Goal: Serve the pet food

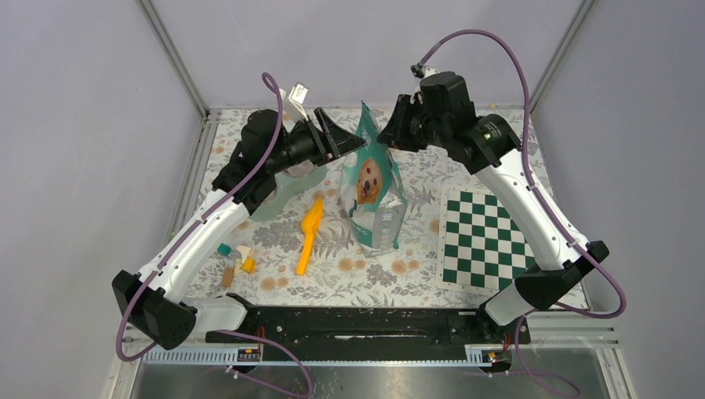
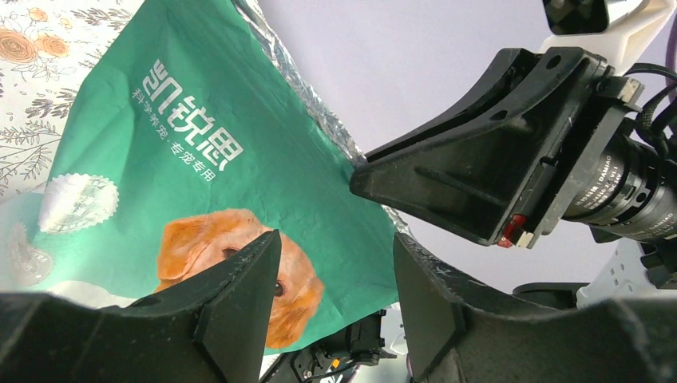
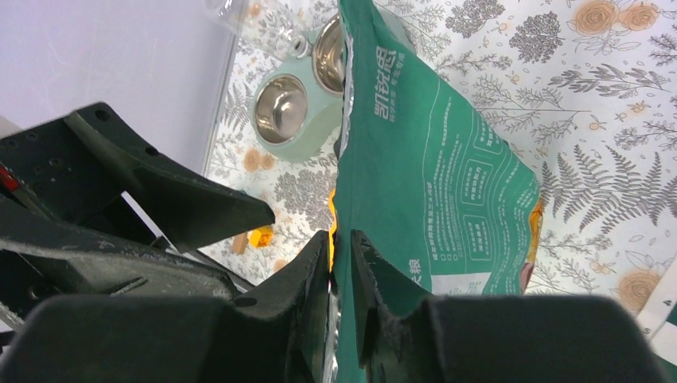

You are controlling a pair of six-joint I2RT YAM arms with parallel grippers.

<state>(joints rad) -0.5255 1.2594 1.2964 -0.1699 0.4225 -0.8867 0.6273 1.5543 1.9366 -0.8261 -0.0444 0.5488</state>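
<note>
The robot's right gripper sits back along the bag's narrow foil opening, so it should shift along and then pinch the opening's edge nearer the bag's front corner (image 2: 397, 219), opposite the left gripper.
A green pet food bag (image 1: 374, 191) with a dog's face stands upright mid-table, its top open and lined with foil. The pet food itself is hidden. My right gripper (image 1: 387, 129) is at the bag's top right edge; in the right wrist view its jaws (image 3: 341, 235) are shut on the bag's wall (image 3: 431, 183). My left gripper (image 1: 349, 138) hovers beside the top left edge. In the left wrist view it stands open (image 2: 335, 239), nothing between its fingers, with the bag's front (image 2: 199, 159) just beyond.
A mint double bowl (image 3: 295, 112) with steel insets sits left of the bag, partly under the left arm. An orange scoop (image 1: 309, 233) lies in front of it. Small wooden blocks (image 1: 237, 262) lie at the left, and a green chessboard (image 1: 486, 237) at the right.
</note>
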